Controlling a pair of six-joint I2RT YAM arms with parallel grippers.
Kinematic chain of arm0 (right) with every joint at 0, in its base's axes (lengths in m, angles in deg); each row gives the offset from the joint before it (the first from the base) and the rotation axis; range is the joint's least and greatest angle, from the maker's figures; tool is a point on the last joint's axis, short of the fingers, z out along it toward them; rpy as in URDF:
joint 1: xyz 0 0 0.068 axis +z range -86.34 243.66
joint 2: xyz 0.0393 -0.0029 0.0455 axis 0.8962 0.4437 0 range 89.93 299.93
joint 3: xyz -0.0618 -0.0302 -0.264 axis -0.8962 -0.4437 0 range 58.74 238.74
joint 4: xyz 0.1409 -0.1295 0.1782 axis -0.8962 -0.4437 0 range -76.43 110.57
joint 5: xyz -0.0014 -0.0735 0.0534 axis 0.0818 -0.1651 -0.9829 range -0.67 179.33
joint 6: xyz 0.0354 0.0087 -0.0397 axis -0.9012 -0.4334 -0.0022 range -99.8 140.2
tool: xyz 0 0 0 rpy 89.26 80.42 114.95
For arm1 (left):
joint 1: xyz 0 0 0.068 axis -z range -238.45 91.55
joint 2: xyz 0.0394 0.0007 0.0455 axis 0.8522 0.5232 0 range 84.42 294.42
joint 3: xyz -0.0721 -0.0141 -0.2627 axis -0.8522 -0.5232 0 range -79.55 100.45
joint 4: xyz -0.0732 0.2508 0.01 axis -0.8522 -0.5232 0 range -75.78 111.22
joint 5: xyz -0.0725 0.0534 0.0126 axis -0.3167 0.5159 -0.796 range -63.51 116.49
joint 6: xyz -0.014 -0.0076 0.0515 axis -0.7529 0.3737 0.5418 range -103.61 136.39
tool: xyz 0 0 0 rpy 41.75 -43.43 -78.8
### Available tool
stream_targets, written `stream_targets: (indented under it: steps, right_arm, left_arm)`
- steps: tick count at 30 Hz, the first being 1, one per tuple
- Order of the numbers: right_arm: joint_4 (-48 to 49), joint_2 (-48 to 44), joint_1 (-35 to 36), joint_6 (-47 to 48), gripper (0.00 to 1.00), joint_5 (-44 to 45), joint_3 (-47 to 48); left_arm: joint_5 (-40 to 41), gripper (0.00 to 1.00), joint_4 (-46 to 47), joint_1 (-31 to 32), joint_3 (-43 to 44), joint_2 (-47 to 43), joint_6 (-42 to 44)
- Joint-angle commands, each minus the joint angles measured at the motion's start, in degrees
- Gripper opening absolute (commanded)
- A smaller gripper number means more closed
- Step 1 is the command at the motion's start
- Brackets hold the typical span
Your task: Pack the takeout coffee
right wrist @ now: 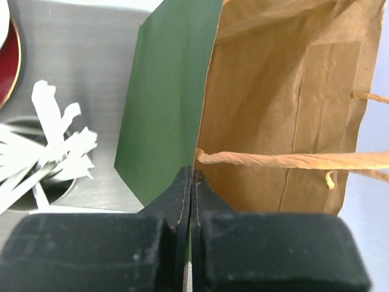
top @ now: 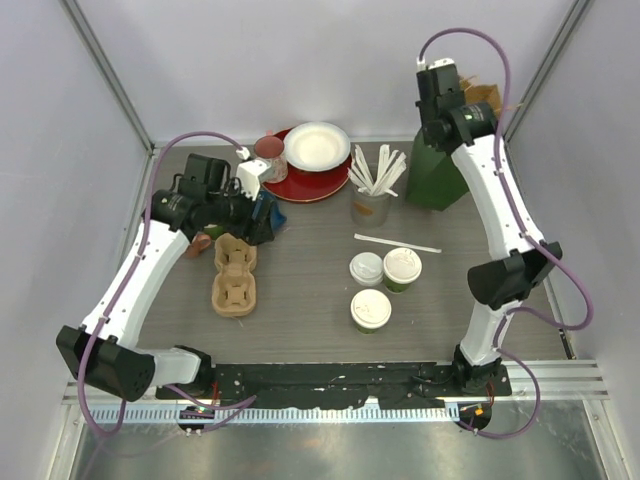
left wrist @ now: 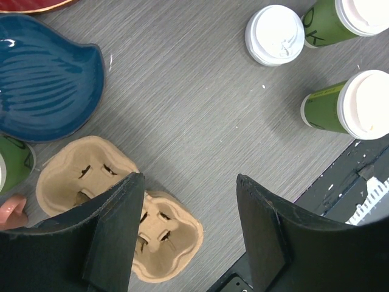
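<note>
I will move my left gripper to the tan cardboard cup carrier next and close it on its narrow middle [top: 217, 274], at the edge nearer the pink handle.
Two takeout coffees, green cups with white lids [top: 402, 268] [top: 370, 310], stand right of centre, with a loose white lid [top: 366, 267] beside them. The left wrist view shows the same two cups [left wrist: 358, 106] [left wrist: 346, 18] and the lid [left wrist: 275, 34], plus part of another green cup [left wrist: 12, 161] at the left edge. My left gripper [top: 258, 222] [left wrist: 188, 179] hangs open above the table beside a tan cardboard cup carrier [top: 234, 275] [left wrist: 173, 237], holding nothing. My right gripper [top: 432, 138] [right wrist: 191, 170] is shut on the top edge of the green paper bag [top: 435, 175] [right wrist: 170, 91], which has a brown inside [right wrist: 279, 91].
A red plate [top: 300, 185] carrying a white bowl [top: 317, 146] sits at the back. A glass of white stirrers [top: 372, 205] and a wrapped straw [top: 397, 243] lie near the bag. A blue dish [left wrist: 48, 85] lies under my left wrist, and a pink handle [left wrist: 12, 210] shows beside it.
</note>
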Motion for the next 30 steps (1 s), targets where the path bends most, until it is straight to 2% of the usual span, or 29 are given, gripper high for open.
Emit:
stream_targets:
  steps: [1,5,9,10,12,13,17,20,25,30]
  right_arm:
    - [10.58,-9.43,-0.18,6.79,0.01,7.72,6.30]
    - [18.93,-16.62,1.40,10.31,0.01,3.44,7.72]
    - [28.25,-21.47,11.22,16.72,0.01,-3.68,6.40]
    - [28.27,-21.83,17.25,18.39,0.01,-6.13,6.57]
    - [25.65,-21.57,23.35,22.79,0.01,-14.45,7.63]
    - [24.85,-21.31,30.34,23.93,0.01,-15.81,7.45]
    - [18.35,-17.53,42.41,26.05,0.01,-16.80,7.54]
    - [13.16,-15.95,48.31,26.85,0.01,-13.81,6.23]
    - [11.48,-19.63,50.97,25.35,0.01,-13.36,-0.44]
    - [7.98,-23.76,51.15,24.47,0.01,-22.05,-8.09]
  left_arm:
    - [0.41,0.66,0.32,-1.71,1.79,-2.08,-1.31]
    - [1.20,0.66,0.85,-4.61,2.58,-2.52,-3.06]
    - [2.43,0.67,1.11,-7.60,4.51,-2.61,-4.12]
    - [2.95,0.67,0.94,-8.56,5.04,-2.61,-4.21]
    - [3.57,0.67,0.85,-9.53,6.71,-2.61,-5.00]
    - [4.79,0.67,1.28,-10.75,7.06,-2.52,-5.52]
    - [10.49,0.67,1.64,-15.06,7.42,-3.22,-10.27]
    - [15.42,0.66,1.29,-17.88,6.63,-4.54,-12.03]
    - [21.06,0.66,1.46,-21.40,5.14,-5.86,-12.30]
    - [21.68,0.66,1.03,-22.36,4.69,-5.68,-10.63]
